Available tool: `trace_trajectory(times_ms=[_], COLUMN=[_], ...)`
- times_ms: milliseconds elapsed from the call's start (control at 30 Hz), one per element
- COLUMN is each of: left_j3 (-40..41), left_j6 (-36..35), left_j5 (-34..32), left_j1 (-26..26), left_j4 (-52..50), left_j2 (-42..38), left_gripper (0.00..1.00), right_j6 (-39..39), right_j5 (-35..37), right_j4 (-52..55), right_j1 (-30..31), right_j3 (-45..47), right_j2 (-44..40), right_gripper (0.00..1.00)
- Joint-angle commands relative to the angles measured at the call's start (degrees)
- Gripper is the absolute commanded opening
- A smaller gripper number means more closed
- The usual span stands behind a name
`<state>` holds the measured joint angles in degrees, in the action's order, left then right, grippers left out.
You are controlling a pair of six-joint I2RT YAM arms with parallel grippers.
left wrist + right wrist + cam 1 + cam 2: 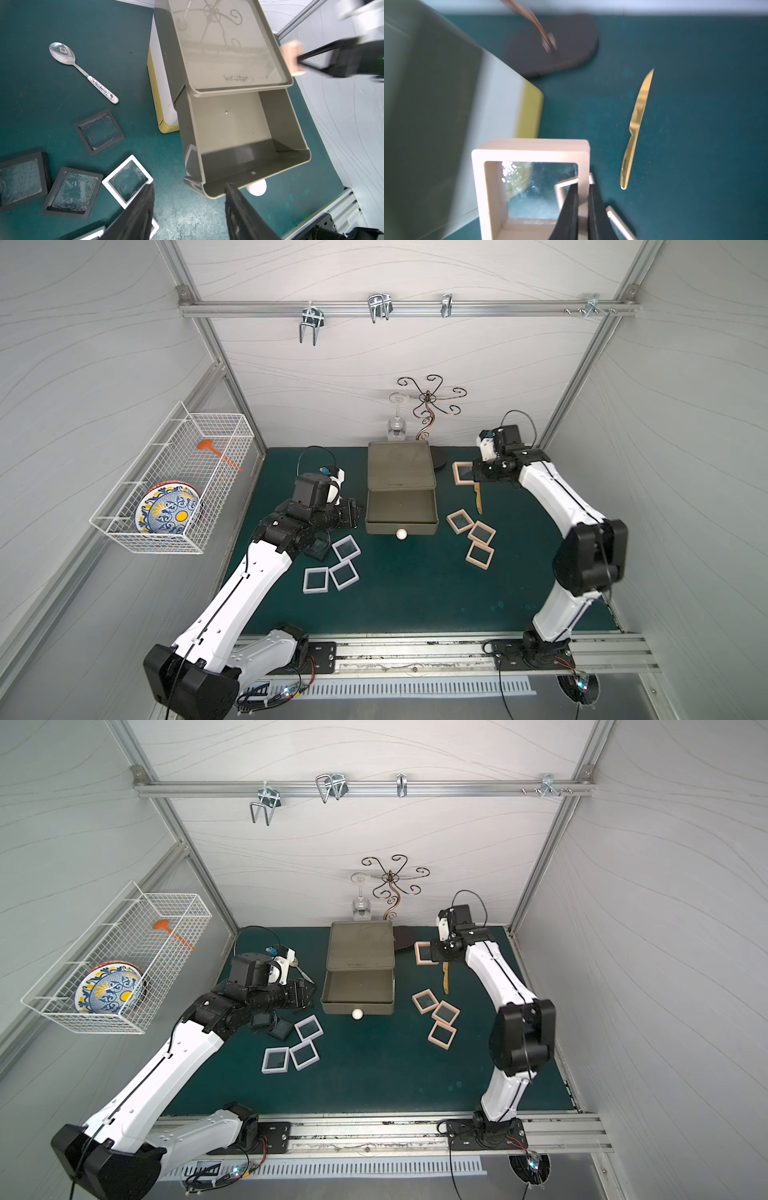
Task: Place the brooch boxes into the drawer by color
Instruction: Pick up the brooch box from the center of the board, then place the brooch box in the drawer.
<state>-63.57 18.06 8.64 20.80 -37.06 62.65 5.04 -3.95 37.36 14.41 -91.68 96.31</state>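
My right gripper should release the peach-pink brooch box inside the open level's side [385, 511] nearest my left gripper.
The drawer [401, 466] stands mid-mat with its olive-grey top tier [432, 510] pulled out and empty, white knob [401, 534] in front. My right gripper [583, 185] is shut on the rim of a peach-pink brooch box [529, 149], held off the mat just right of the drawer [436, 104]. Three more pink boxes [479, 555] lie on the mat to the right. Three white boxes [343, 575] lie left of the drawer front, and three black ones [99, 132] beside them. My left gripper [189, 185] is open and empty by the open tier's front left corner [204, 187].
A spoon [83, 71] lies left of the drawer, and a gold knife [478, 499] to its right under my right arm. Behind the drawer are a copper scroll stand [430, 406] and a hanging wine glass [396, 427]. A wire basket [174, 481] holding a plate hangs on the left wall.
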Motion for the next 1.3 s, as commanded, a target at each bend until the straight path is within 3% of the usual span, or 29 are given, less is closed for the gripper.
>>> trace_trajectory(times_ms=[0, 100, 233, 400, 567, 800, 1267], left_j3=[-2.3, -2.1, -0.4, 0.3, 1.4, 2.0, 2.3], left_j6=[-2.2, -3.5, -2.8, -3.7, -2.6, -2.3, -2.1], left_j5=[0.6, 0.4, 0.4, -0.8, -1.3, -1.5, -1.5], left_j1=[-0.2, -0.2, -0.2, -0.3, -0.4, -0.4, -0.4], left_j4=[1.1, 1.4, 3.2, 3.5, 4.6, 4.4, 4.3], left_j2=[-1.1, -2.1, -3.4, -4.1, -5.7, -5.7, -7.4], left_gripper=[0.58, 0.58, 0.58, 0.58, 0.58, 0.58, 0.59], right_j6=[3.9, 6.1, 9.3, 15.4, 19.9, 24.6, 25.9], right_j5=[-2.1, -3.0, -0.5, 4.3, 8.3, 10.1, 12.7], right_j4=[0.2, 0.0, 2.2, 0.1, 0.4, 0.4, 2.5], right_j1=[3.4, 8.0, 17.1, 27.3, 32.3, 34.2, 36.6], right_j3=[3.4, 5.7, 4.4, 3.3, -1.4, -5.8, -7.4], right_j2=[-8.7, -13.9, -14.7, -11.0, -3.0, 4.0, 9.6], right_gripper=[0.00, 0.00, 0.00, 0.00, 0.00, 0.00, 0.00])
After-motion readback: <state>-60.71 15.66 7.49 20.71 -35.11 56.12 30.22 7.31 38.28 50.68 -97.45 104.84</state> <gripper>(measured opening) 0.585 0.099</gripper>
